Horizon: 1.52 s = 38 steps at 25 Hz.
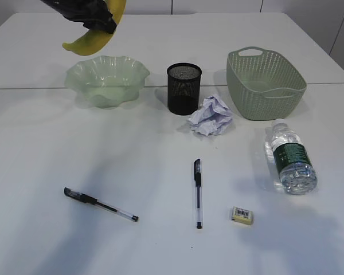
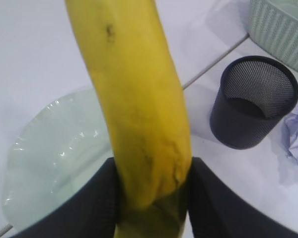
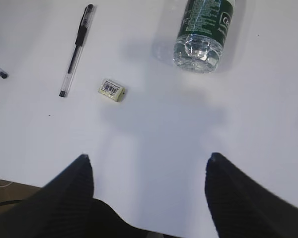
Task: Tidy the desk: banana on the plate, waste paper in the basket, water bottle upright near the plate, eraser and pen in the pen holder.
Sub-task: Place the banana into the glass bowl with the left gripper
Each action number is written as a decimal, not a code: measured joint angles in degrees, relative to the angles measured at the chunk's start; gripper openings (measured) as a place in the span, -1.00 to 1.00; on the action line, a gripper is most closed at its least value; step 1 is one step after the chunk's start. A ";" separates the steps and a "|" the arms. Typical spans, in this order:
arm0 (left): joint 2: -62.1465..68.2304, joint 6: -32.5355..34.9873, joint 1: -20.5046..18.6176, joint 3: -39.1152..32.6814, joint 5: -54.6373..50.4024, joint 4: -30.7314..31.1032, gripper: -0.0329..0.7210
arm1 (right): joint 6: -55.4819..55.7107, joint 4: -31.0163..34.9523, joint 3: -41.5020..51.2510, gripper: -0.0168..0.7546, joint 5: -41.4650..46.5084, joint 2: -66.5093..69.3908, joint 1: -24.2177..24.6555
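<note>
My left gripper should release the yellow banana across the middle of the pale green wavy plate point(image 1: 116, 82) point(image 2: 97, 154).
My left gripper point(image 1: 100, 22) is shut on the yellow banana point(image 1: 94, 40) and holds it in the air above the pale green wavy plate point(image 1: 83, 74); the left wrist view shows the banana point(image 2: 134, 99) between the jaws point(image 2: 151, 193) over the plate point(image 2: 44, 158). The black mesh pen holder point(image 1: 184, 89) stands right of the plate. Crumpled waste paper point(image 1: 211, 116) lies beside it. The green basket point(image 1: 265, 83) is at the back right. The water bottle point(image 1: 291, 157) lies on its side. Two pens point(image 1: 100, 204) point(image 1: 198, 192) and the eraser point(image 1: 242, 215) lie in front. My right gripper point(image 3: 148, 161) is open and empty, out of the exterior view.
A seam between two white tables runs behind the plate and pen holder point(image 1: 23, 87). The right wrist view shows a pen point(image 3: 76, 48), the eraser point(image 3: 111, 89), the bottle's base point(image 3: 201, 34) and the table's front edge at lower left point(image 3: 10, 179).
</note>
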State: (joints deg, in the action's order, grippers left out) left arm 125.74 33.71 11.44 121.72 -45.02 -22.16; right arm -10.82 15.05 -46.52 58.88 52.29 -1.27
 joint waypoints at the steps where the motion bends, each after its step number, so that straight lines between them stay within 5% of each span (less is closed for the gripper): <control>1: 0.36 0.00 0.00 0.00 1.18 -0.36 -0.13 | 0.00 0.00 0.00 0.39 0.00 0.00 0.00; 38: 13.69 0.00 0.00 0.00 17.65 -0.92 -0.13 | 0.00 1.47 0.00 0.39 0.00 0.00 0.00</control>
State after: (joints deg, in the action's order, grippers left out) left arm 139.44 33.71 11.44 121.72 -27.37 -23.07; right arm -10.82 16.52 -46.52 58.88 52.29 -1.27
